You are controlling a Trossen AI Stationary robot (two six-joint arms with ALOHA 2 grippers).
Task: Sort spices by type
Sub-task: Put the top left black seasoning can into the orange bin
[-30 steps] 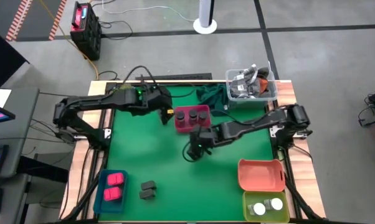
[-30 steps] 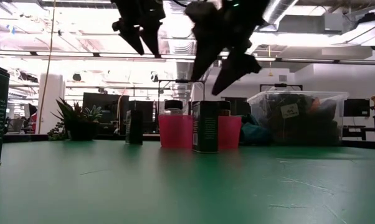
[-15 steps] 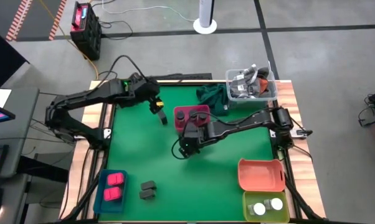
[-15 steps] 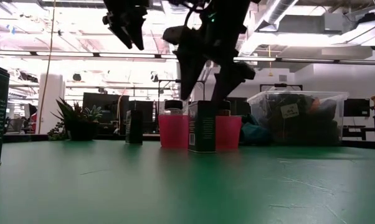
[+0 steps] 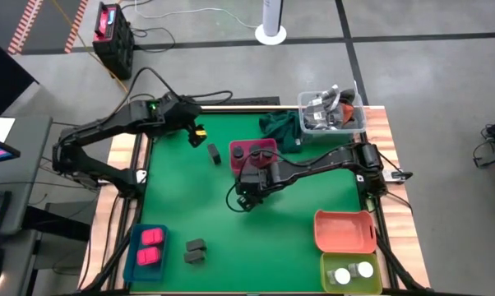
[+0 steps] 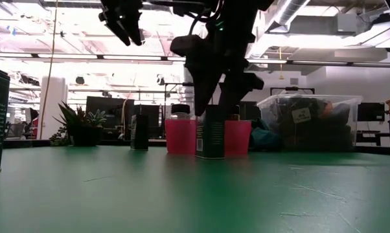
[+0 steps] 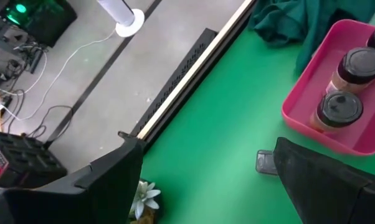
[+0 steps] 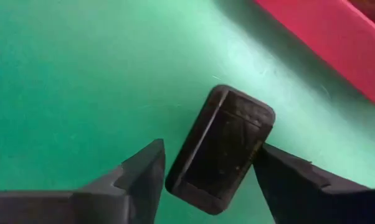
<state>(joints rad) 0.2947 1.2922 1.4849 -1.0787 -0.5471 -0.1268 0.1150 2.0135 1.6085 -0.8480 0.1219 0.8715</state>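
I should close my left gripper on the long sides (image 5: 214, 154) (image 7: 266, 163) of the dark grey box that stands alone between the pink tray and the potted plant.
My right gripper (image 5: 247, 194) is open and points down over a dark grey box (image 8: 222, 149) that stands upright on the green mat just near of the pink tray (image 5: 254, 154). Its fingers stand on either side of the box top (image 6: 211, 110). The pink tray holds dark brown jars (image 7: 340, 109). My left gripper (image 5: 200, 132) is open and raised near the far-left corner. It is clear of a second dark grey box (image 5: 213, 153), which stands on its base. Two more dark boxes (image 5: 196, 251) sit beside the blue tray (image 5: 134, 256) of pink packets (image 5: 151, 246). My right gripper comes at the box from above with one finger (image 8: 141, 177) on each long side of its top end (image 8: 194, 186). The box stands upright on the mat. Whether the fingers touch it, I cannot tell.
The orange tray (image 5: 344, 230) and the green tray (image 5: 377, 279) with white-capped jars (image 5: 352, 272) sit at the near-right corner. A clear tub of clutter (image 5: 331, 111) and a dark green cloth (image 5: 279, 125) lie at the far edge. Bare mat spreads across the middle.
My left gripper has drawn back from the box beside the pink tray, moving up and toward the far-left corner, and the box stays standing. My right gripper has shifted slightly toward the table's left and come down until its fingers are level with the top of the other box.
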